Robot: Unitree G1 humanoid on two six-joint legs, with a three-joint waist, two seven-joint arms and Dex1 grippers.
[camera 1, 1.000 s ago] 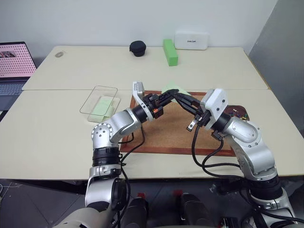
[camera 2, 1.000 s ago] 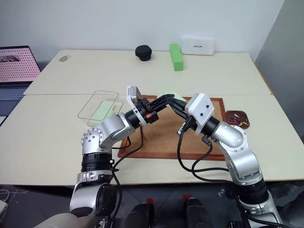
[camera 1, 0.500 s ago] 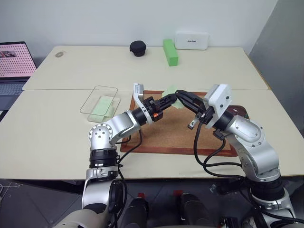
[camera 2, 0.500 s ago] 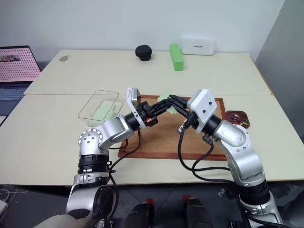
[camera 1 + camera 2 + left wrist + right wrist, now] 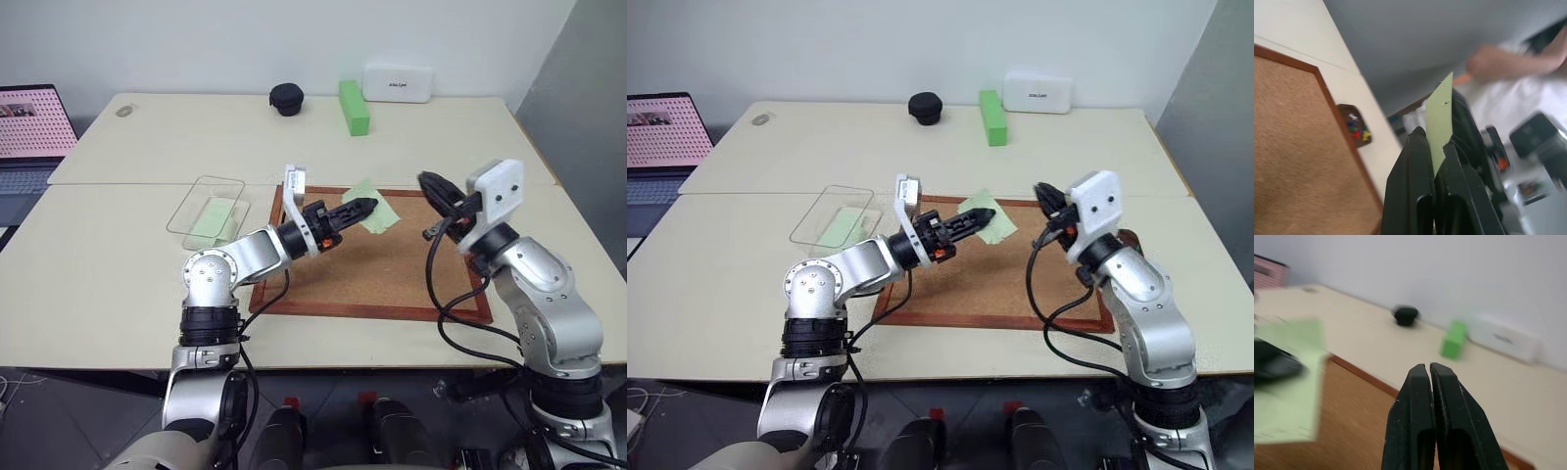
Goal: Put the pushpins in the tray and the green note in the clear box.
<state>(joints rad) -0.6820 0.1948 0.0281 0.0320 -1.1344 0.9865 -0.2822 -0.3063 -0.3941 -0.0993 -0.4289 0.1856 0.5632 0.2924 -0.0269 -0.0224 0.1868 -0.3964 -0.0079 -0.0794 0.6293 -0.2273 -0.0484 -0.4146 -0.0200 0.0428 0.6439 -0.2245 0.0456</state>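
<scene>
My right gripper needs to let go of the pushpin in the far part of the dark tray (image 5: 492, 225) beside the corkboard.
The pale green note (image 5: 377, 209) hangs above the far part of the corkboard (image 5: 372, 269), pinched at one edge by my left gripper (image 5: 363, 206), which is shut on it. The left wrist view has the note (image 5: 1441, 115) sticking up between the black fingers. My right gripper (image 5: 428, 182) is shut, off to the right of the note, with nothing showing between its fingers (image 5: 1447, 382). The clear box (image 5: 205, 209) lies left of the board with a green slip inside. The dark tray (image 5: 1342, 108) holds several coloured pushpins (image 5: 1357, 131) beyond the board's right edge.
At the back of the table stand a bright green block (image 5: 352, 106), a black round case (image 5: 285, 98) and a white box (image 5: 397, 82). A laptop (image 5: 34, 132) is at the far left. A person's arm (image 5: 1508, 56) is blurred in the left wrist view.
My right gripper has drawn away from the note, to the right, and stays shut. The left gripper has rolled and kept its hold on the note.
</scene>
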